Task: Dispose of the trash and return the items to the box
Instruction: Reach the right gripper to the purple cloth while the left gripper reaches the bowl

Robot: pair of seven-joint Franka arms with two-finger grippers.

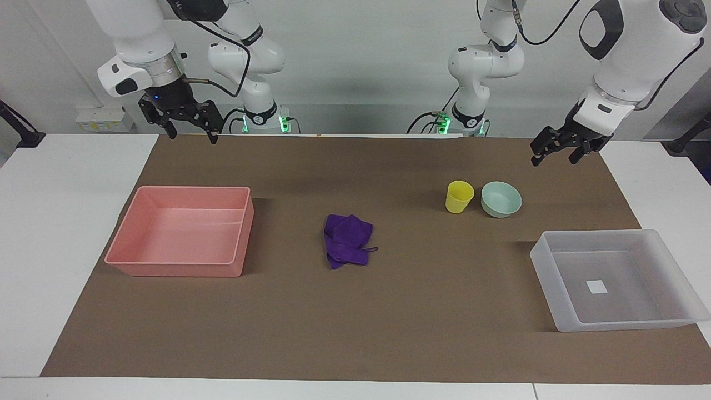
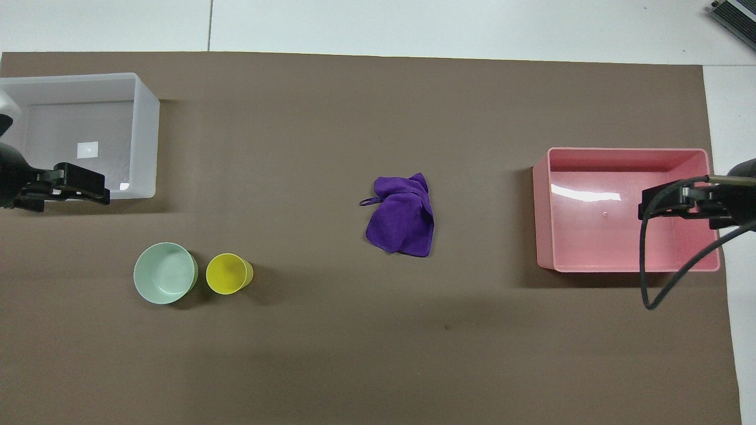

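Observation:
My left gripper is heading to the mint-green bowl next. Next, I close it on the bowl's rim (image 2: 135,272), on the side that faces away from the yellow cup.
The purple rag (image 1: 347,240) lies crumpled in the middle of the brown mat, also in the overhead view (image 2: 401,215). The yellow cup (image 1: 459,197) (image 2: 228,273) stands upright beside the mint-green bowl (image 1: 501,199) (image 2: 165,273), toward the left arm's end. The frosted-white box (image 1: 547,272) (image 2: 144,136) holds only its white label and lies farther from the robots than the bowl. My left gripper (image 1: 554,160) (image 2: 80,186) hangs open and empty over the mat at that end. My right gripper (image 1: 193,135) (image 2: 664,200) hangs open and empty near the pink bin.
The pink bin (image 1: 178,268) (image 2: 540,212) holds nothing and sits at the right arm's end. The brown mat (image 1: 389,322) covers most of the white table. A black cable (image 2: 649,283) hangs from the right wrist.

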